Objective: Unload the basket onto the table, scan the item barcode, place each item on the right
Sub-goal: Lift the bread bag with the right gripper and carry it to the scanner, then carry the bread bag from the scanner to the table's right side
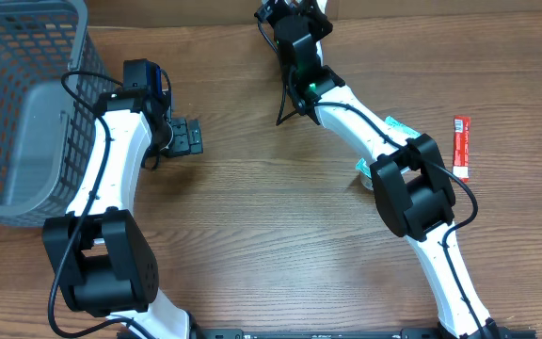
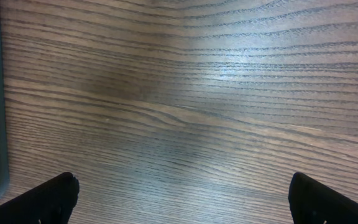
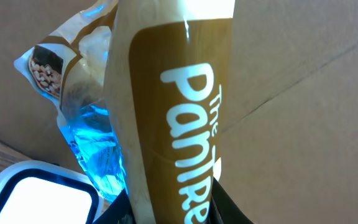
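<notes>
The robot's right gripper will release the snack packet on the table, lying across the red sachet (image 1: 475,142).
In the right wrist view a tan and brown snack packet (image 3: 166,106) with white lettering stands upright between the jaws of my right gripper (image 3: 169,210), which is shut on it. Blue light falls on the packet's clear, crinkled part (image 3: 95,146). Below it at the lower left is the scanner (image 3: 36,196), its window glowing white. Seen from overhead, my right gripper (image 1: 293,13) is at the table's far edge. My left gripper (image 1: 188,137) hangs open over bare wood beside the basket, with nothing between its fingers (image 2: 55,196).
A grey mesh basket (image 1: 17,94) fills the far left. A red sachet (image 1: 461,146) lies at the right, and a white and teal item (image 1: 365,175) is partly hidden under the right arm. Cardboard (image 3: 303,93) stands behind the held packet.
</notes>
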Motion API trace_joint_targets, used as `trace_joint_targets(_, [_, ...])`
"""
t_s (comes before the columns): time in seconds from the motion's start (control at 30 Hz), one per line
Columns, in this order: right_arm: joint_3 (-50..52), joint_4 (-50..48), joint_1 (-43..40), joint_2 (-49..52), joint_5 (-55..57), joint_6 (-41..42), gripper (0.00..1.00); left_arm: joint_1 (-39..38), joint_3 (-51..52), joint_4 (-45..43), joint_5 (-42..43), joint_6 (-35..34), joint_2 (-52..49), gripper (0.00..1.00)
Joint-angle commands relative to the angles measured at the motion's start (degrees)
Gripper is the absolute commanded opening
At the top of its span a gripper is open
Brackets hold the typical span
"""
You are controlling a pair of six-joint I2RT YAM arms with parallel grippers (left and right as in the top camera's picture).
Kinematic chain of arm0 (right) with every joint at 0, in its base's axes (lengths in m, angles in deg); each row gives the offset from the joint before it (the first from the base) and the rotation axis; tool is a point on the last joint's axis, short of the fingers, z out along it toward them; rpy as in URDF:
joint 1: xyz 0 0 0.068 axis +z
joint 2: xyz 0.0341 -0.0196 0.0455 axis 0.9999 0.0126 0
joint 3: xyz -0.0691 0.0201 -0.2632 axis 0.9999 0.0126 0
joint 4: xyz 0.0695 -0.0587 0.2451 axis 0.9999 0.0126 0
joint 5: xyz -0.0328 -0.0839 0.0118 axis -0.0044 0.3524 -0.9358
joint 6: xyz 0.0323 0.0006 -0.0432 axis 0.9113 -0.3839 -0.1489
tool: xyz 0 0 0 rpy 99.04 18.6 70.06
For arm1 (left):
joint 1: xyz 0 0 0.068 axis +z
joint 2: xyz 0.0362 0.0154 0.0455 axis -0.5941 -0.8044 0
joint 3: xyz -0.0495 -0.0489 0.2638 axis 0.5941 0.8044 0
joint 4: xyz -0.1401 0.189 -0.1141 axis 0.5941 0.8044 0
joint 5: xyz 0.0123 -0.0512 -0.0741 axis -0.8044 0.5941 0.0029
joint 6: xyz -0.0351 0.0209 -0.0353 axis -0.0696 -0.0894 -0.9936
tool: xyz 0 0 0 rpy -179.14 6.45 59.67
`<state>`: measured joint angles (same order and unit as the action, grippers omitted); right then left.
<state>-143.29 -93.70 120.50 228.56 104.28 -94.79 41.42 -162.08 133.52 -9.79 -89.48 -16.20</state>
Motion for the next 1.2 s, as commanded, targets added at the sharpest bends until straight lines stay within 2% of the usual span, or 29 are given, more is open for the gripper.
trace_joint_targets(0.0, [-0.5,0.2,0.5,0.4,0.5,5.1,0.03,-0.1,-0.1,-0.1,-0.3,1.1,-0.3,1.0])
trace_joint_targets(0.2, [-0.5,6.6,2.1,0.4,0.5,5.2,0.03,-0.1,-0.1,-0.1,-0.3,1.1,-0.3,1.0])
trace_joint_targets(0.67, [-0.5,13.2,4.2,0.4,1.2,6.9,0.04,-0.1,-0.1,-0.1,-0.3,1.1,-0.3,1.0])
trace_joint_targets(0.77, [-0.5,15.3,4.2,0.4,1.2,9.7,0.03,-0.1,-0.1,-0.1,-0.3,1.1,-0.3,1.0])
trace_joint_targets(1.17, [-0.5,15.8,4.7,0.4,1.2,12.2,0.03,-0.1,-0.1,-0.1,-0.3,1.1,-0.3,1.0])
